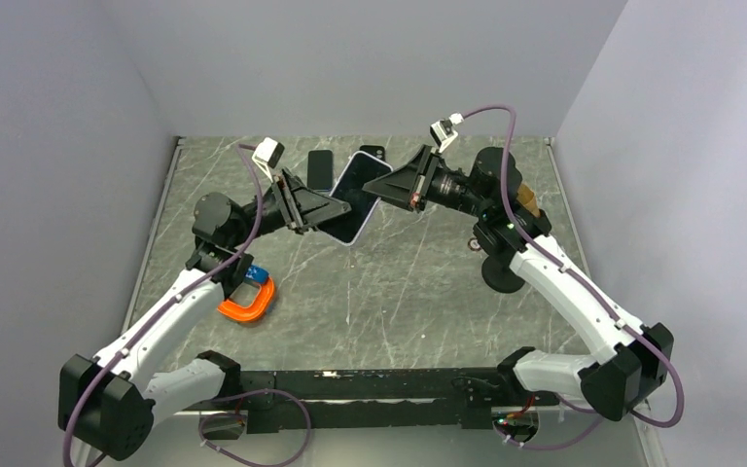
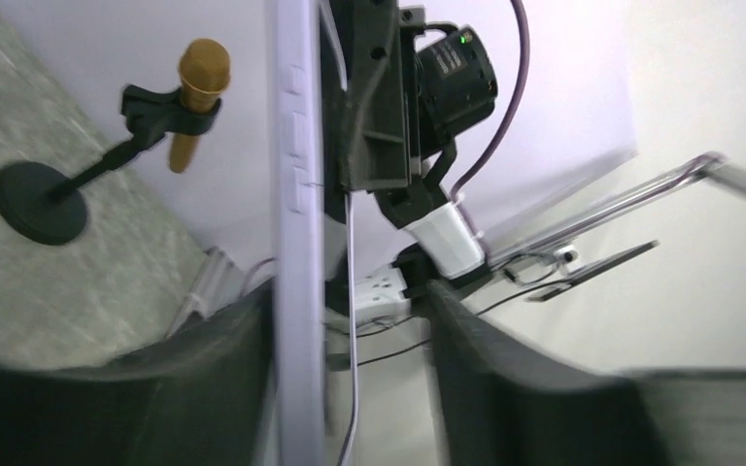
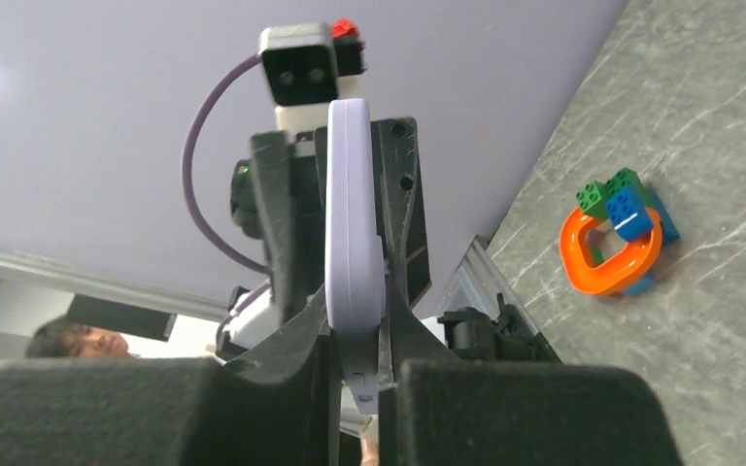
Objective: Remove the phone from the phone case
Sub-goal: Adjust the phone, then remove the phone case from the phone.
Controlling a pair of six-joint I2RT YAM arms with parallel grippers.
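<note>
My left gripper is over both the phone and the case at the long edge. It should back off and pinch the case's corner (image 1: pixel 321 232) to peel it from the phone.
The phone, dark screen up and still in its lavender phone case (image 1: pixel 354 195), hangs above the back of the table between both arms. My right gripper (image 1: pixel 382 188) is shut on the case's right end. In the right wrist view the lavender case edge (image 3: pixel 353 223) is pinched between the right gripper's (image 3: pixel 356 335) pads. My left gripper (image 1: pixel 323 214) is at the case's left end. In the left wrist view the case edge (image 2: pixel 296 194) rests against one finger (image 2: pixel 223 369), while the other finger (image 2: pixel 505 369) stands well clear, so the left gripper (image 2: pixel 348 296) is open.
An orange ring with toy blocks (image 1: pixel 248 298) lies at the left front, by the left arm. A gold microphone on a black stand (image 1: pixel 502 269) stands under the right arm. Two dark phones (image 1: pixel 320 169) (image 1: pixel 373 152) lie flat near the back wall.
</note>
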